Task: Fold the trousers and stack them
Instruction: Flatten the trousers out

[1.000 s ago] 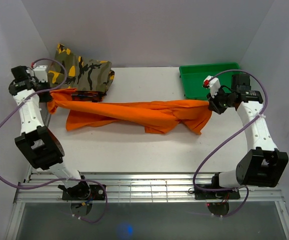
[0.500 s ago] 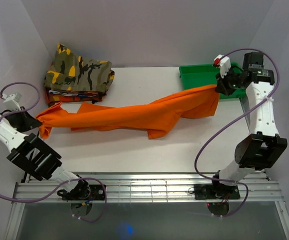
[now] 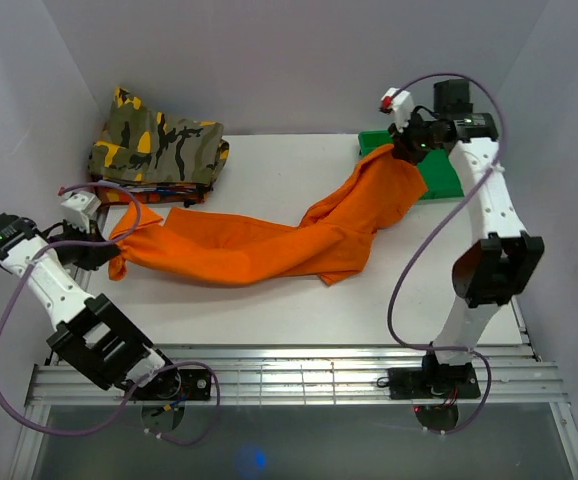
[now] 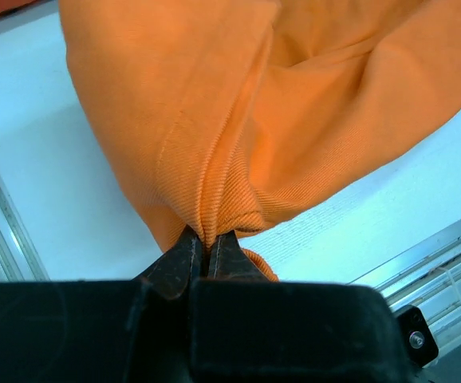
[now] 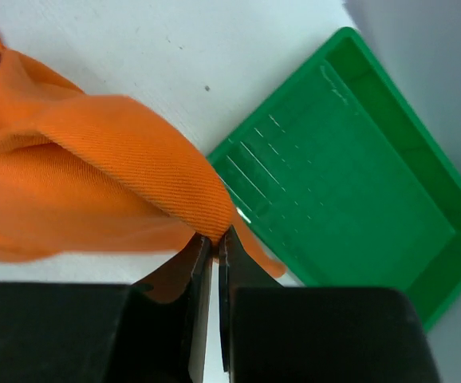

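The trousers' end, now held in the air near the table's left edge, will be let go by my left gripper on the bare white table (image 3: 151,292) (image 4: 326,231) between the camouflage garment and the metal rail.
The bright-orange trousers (image 3: 259,245) stretch across the white table from near left to far right. My left gripper (image 3: 104,248) is shut on their left end, raised by the table's left edge; in the left wrist view (image 4: 208,243) the jaws pinch a bunched fold of the trousers (image 4: 278,120). My right gripper (image 3: 401,148) is shut on their right end and holds it raised at the far right, over the green tray's edge. In the right wrist view (image 5: 214,238) the jaws pinch a fold of the trousers (image 5: 95,183). The cloth sags onto the table between the grippers.
A folded camouflage garment (image 3: 157,148) lies at the far left corner on top of other folded cloth. A green tray (image 3: 439,178) stands at the far right and also shows in the right wrist view (image 5: 350,175). White walls close in on both sides.
My right gripper has lifted its end of the trousers up and toward the far side. My left gripper swung out to the near left, then slightly inward. The trousers have gone slacker between the grippers.
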Controlling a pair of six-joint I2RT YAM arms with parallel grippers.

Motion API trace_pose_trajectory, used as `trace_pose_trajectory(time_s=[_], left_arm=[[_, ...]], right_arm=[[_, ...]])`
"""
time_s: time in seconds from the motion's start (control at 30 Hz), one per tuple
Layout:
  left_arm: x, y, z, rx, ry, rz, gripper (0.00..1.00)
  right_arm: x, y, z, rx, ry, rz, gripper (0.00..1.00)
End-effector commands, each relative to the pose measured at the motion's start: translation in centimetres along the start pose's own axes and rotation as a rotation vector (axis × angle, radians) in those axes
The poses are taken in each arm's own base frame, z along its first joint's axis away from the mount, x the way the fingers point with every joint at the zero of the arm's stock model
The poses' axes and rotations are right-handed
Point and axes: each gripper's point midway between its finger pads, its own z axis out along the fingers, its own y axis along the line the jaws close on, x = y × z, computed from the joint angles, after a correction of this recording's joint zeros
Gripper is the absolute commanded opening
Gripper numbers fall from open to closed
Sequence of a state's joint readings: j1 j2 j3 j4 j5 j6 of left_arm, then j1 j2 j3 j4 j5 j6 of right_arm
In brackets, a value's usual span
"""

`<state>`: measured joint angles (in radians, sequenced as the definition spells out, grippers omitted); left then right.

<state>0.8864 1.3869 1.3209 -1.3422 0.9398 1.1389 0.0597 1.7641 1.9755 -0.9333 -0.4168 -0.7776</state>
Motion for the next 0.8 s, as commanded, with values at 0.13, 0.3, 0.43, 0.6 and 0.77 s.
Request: trace_pose_trajectory(time_s=[0.13, 0.3, 0.43, 0.6, 0.77], left_arm=[[-2.1, 0.4, 0.8, -0.057, -0.012, 0.027, 0.0], [-3.3, 3.1, 1.1, -0.113, -0.037, -0.089, 0.0], [-3.4, 4.1, 1.9, -0.128, -0.045, -0.222, 0.0], [-2.9, 4.6, 3.5, -0.092, -0.021, -0.32, 0.0], [-2.9, 4.5, 4.9, -0.076, 0.008, -0.361, 0.0]], right_arm=[[-4.1, -0.1, 12.2, 0.085, 0.042, 0.002, 0.43], [-4.4, 0.0, 8.8, 0.147, 0.066, 0.025, 0.87], [-2.3, 5.0, 1.4, 0.045, 0.05, -0.018, 0.82], [3.2, 15.2, -1.7, -0.23, 0.054, -0.059, 0.68], [5.0, 22.1, -2.1, -0.404, 0.043, -0.066, 0.57]])
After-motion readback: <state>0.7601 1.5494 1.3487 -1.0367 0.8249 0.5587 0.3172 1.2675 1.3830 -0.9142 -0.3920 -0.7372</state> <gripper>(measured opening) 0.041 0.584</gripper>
